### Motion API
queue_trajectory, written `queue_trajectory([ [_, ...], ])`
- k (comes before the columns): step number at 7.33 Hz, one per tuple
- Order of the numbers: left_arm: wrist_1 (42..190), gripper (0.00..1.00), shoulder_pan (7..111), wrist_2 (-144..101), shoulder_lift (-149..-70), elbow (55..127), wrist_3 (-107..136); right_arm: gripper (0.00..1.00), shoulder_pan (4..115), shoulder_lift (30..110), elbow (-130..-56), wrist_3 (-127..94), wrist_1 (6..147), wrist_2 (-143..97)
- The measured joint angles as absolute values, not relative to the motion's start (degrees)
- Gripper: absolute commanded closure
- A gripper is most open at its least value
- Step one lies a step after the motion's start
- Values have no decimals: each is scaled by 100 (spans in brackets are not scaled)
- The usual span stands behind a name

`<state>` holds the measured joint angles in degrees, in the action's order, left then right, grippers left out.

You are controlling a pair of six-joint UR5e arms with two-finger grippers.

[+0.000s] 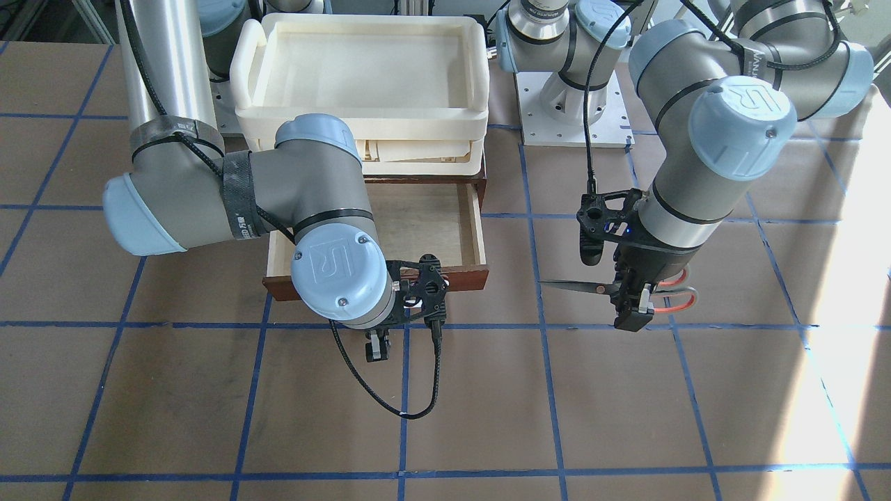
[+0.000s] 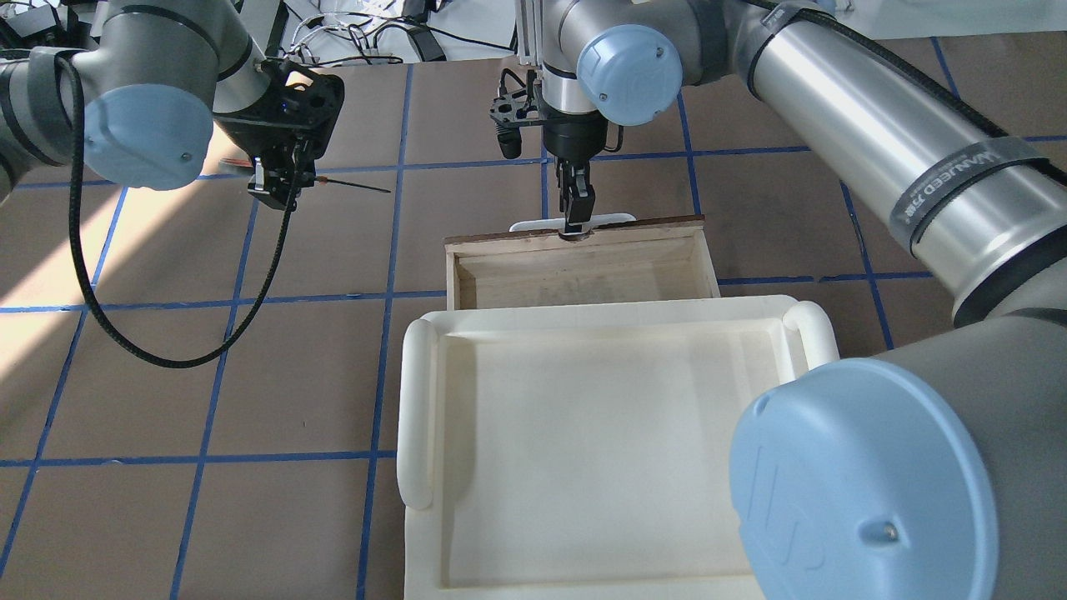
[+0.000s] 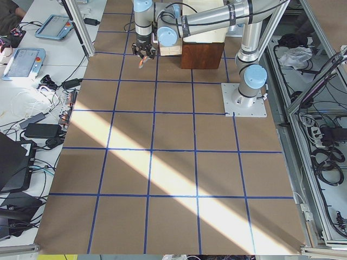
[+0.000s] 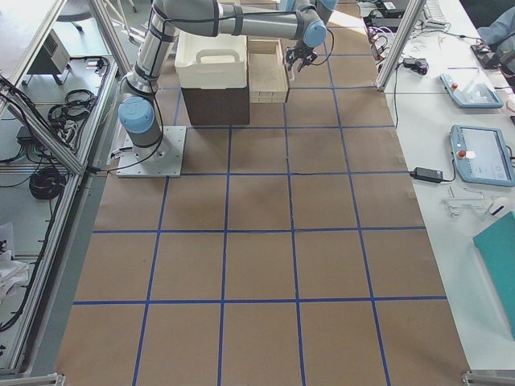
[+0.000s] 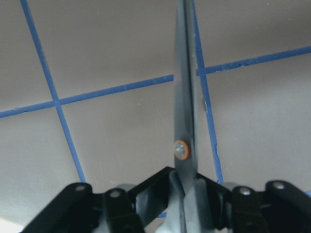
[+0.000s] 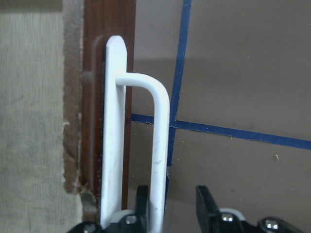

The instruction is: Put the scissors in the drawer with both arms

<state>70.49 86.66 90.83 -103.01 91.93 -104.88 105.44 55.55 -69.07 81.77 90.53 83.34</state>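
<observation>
Next, my left gripper releases the scissors on the drawer's pale wood bottom (image 1: 411, 250), just behind the drawer's dark reddish-brown front.
The drawer (image 2: 583, 271) is pulled open, with a pale wood interior (image 1: 424, 223), a dark reddish-brown front and a white bar handle (image 6: 158, 145). My right gripper (image 2: 575, 218) is at the handle. In the right wrist view its fingers (image 6: 142, 204) stand on either side of the bar, with a gap on one side, so it is open. My left gripper (image 1: 635, 309) is shut on the scissors (image 1: 574, 284) near the pivot and holds them above the table, off to the drawer's side. The blades (image 5: 183, 97) point toward the drawer (image 2: 350, 185). The orange-lined handles (image 1: 679, 296) stick out behind.
Stacked cream plastic trays (image 2: 417, 417) sit on the cabinet above the drawer (image 1: 243, 69). The left arm's base plate (image 1: 578, 118) is bolted to the table beside it. Brown table with blue grid tape (image 1: 543, 390) lies in front of the drawer.
</observation>
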Motion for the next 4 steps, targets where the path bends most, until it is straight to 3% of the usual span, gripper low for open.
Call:
queue_trajectory([
  [4,7115,100,8915,9022,-10220,9193,-10184,0,10160,6385,-6955,7480,9116,8418],
])
